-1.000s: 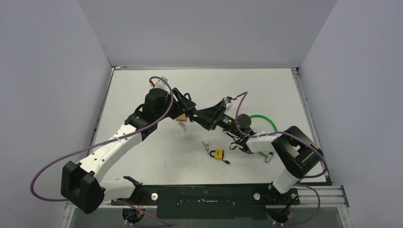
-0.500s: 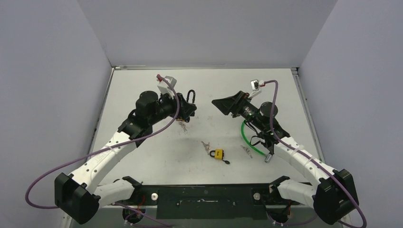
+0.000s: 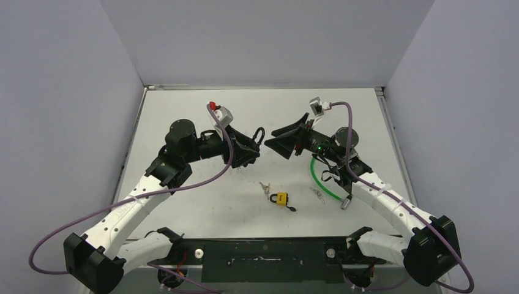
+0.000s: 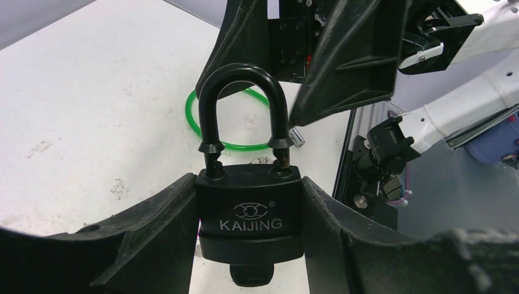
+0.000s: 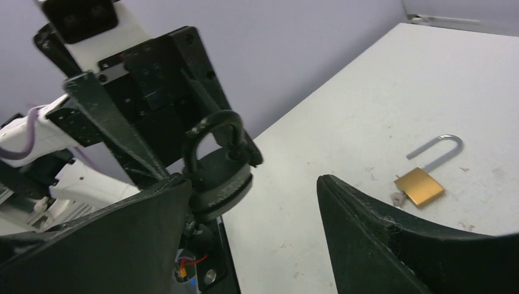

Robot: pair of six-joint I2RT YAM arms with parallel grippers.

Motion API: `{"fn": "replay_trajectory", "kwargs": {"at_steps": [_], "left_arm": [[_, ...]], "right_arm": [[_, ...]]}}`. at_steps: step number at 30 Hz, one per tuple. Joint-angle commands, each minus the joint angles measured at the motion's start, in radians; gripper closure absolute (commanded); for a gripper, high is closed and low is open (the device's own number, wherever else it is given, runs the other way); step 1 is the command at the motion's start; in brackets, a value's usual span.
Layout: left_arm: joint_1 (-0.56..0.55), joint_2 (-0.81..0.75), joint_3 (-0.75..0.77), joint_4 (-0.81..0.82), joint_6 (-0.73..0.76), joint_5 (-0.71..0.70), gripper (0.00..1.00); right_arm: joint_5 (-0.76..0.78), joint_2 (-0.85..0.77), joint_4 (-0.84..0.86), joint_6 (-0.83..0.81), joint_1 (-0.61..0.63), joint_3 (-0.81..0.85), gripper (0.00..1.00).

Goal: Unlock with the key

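My left gripper will release the black padlock on the white table (image 3: 199, 151) under its own wrist, next to the brass padlock. The black padlock is now held above the table.
My left gripper (image 3: 250, 147) is shut on a black "KAIJING" padlock (image 4: 250, 220), held by its body above the table. The shackle (image 4: 242, 110) points at my right gripper, with both legs at the body. A dark stub like a key head (image 4: 251, 277) sticks out under the lock. My right gripper (image 3: 272, 138) is open and empty, facing the left one, its tips just short of the shackle (image 3: 260, 135). In the right wrist view the padlock (image 5: 217, 177) hangs beside my left finger (image 5: 122, 245).
A yellow padlock (image 3: 281, 198) with keys (image 3: 264, 187) lies on the table at front centre. A brass padlock (image 5: 419, 185) lies below the left gripper. A green cable loop (image 3: 324, 177) and small metal pieces (image 3: 318, 195) lie under the right arm.
The grippers drew apart, then closed in again. The left gripper turned its padlock to point right. The right arm rose, and its gripper moved right, away from the shackle, then a little way back left toward it.
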Motion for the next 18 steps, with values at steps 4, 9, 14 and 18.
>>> {"fn": "replay_trajectory", "kwargs": {"at_steps": [4,9,14,18], "left_arm": [[-0.002,-0.033,0.013,0.118,0.037,0.055,1.00],[-0.002,-0.032,0.015,0.116,0.036,0.084,1.00],[-0.002,-0.022,0.034,0.078,0.025,0.128,1.00],[-0.002,-0.018,0.033,0.089,-0.001,0.165,1.00]], "right_arm": [[-0.068,-0.013,0.154,-0.012,0.062,0.013,0.18],[0.047,0.017,0.032,-0.002,0.068,0.064,0.18],[0.100,0.049,-0.070,0.005,0.053,0.098,0.50],[0.090,0.050,-0.030,-0.009,0.049,0.058,0.79]]}}
